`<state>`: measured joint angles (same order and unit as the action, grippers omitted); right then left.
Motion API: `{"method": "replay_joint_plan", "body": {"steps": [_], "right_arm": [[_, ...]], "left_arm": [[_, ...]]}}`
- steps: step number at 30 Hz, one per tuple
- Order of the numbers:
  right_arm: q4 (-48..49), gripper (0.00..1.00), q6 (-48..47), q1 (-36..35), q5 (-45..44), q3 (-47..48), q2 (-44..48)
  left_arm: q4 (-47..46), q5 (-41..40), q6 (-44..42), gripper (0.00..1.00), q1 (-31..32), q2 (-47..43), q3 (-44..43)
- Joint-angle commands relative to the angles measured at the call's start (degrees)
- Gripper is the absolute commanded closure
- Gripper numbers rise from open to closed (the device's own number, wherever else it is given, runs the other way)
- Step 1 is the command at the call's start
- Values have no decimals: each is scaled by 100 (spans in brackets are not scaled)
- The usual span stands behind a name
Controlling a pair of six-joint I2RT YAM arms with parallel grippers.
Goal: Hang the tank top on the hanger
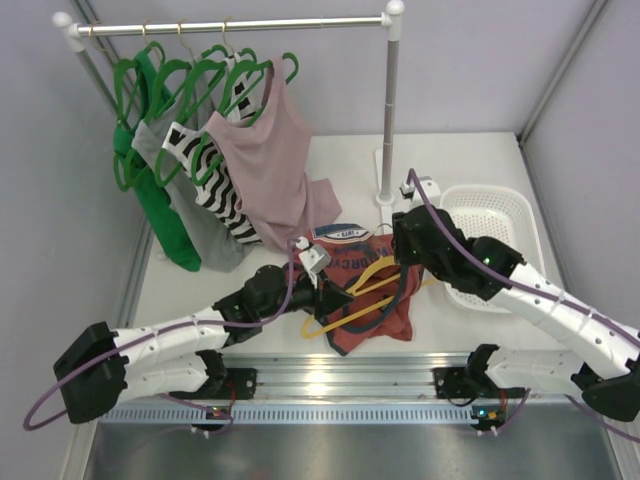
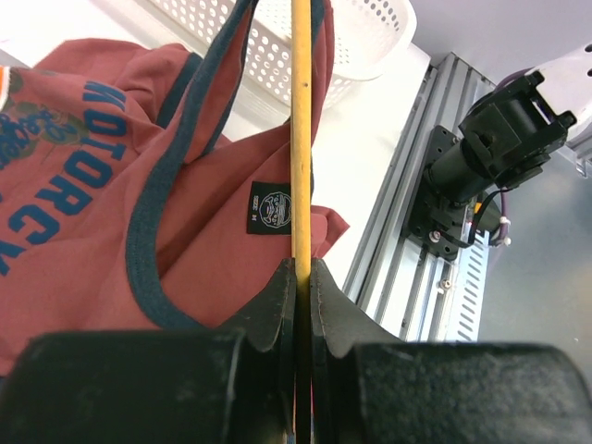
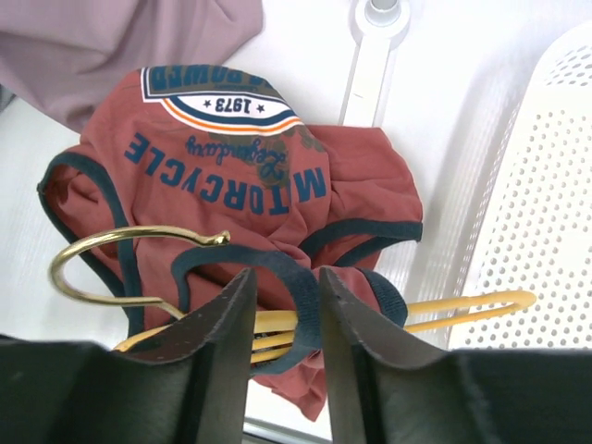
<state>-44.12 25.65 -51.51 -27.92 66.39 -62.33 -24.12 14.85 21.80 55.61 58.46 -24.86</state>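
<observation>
My left gripper is holding the hanger's sloping shoulder while the other strap lies off the hanger, so my right gripper will grab the hook's base [image 3: 176, 310] to free my left gripper.
The rust-red tank top [image 1: 372, 312] lies crumpled on the table between the arms, its logo showing in the right wrist view [image 3: 231, 180]. The yellow hanger [image 1: 340, 322] lies across it, with one arm threaded through a navy-trimmed strap and its metal hook [image 3: 92, 245] sticking up above the cloth. My left gripper [image 2: 302, 273] is shut on the hanger's thin yellow bar [image 2: 301, 139]. My right gripper [image 3: 287, 282] stands open over the hanger bars [image 3: 462, 303]. A loop of navy trim lies between its fingers, with a gap on the left side.
A white basket [image 1: 490, 215] sits at the right of the table. At the back left a rail holds green hangers with a dusty-pink tank top [image 1: 270, 165], a striped top [image 1: 215, 190] and a green garment [image 1: 160, 215]. The rail's right pole [image 1: 390, 120] stands just behind the tank top.
</observation>
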Motion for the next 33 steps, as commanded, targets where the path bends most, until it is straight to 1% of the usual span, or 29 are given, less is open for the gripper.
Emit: {"method": "replay_joint_plan", "body": {"steps": [1, 5, 8, 12, 14, 22, 27, 28, 31, 33], "right_arm": [[316, 65, -95, 53, -179, -38, 361], [693, 56, -375, 53, 128, -196, 554], [1001, 53, -534, 44, 445, -328, 634], [1195, 52, -614, 44, 639, -486, 669], [1256, 53, -622, 27, 691, -522, 669], [1476, 53, -640, 18, 657, -750, 502], [1538, 59, -622, 18, 507, -785, 283], [1538, 61, -596, 18, 490, -803, 282], [1608, 64, -579, 18, 437, -900, 370], [1626, 67, -587, 18, 445, -944, 405]], "left_arm": [[-901, 246, 114, 100, 20, 200, -80], [-954, 264, 158, 100, 11, 421, -185], [-823, 246, 158, 100, 11, 579, -334], [-445, 229, 158, 100, 2, 790, -598], [-252, 211, 166, 100, -7, 886, -738], [-207, 369, 175, 100, -7, 1071, -915], [-49, 369, 158, 100, -7, 1045, -968], [-40, 335, 158, 100, -7, 1028, -959], [4, 273, 166, 100, -7, 966, -959], [12, 273, 166, 100, -7, 966, -977]]}}
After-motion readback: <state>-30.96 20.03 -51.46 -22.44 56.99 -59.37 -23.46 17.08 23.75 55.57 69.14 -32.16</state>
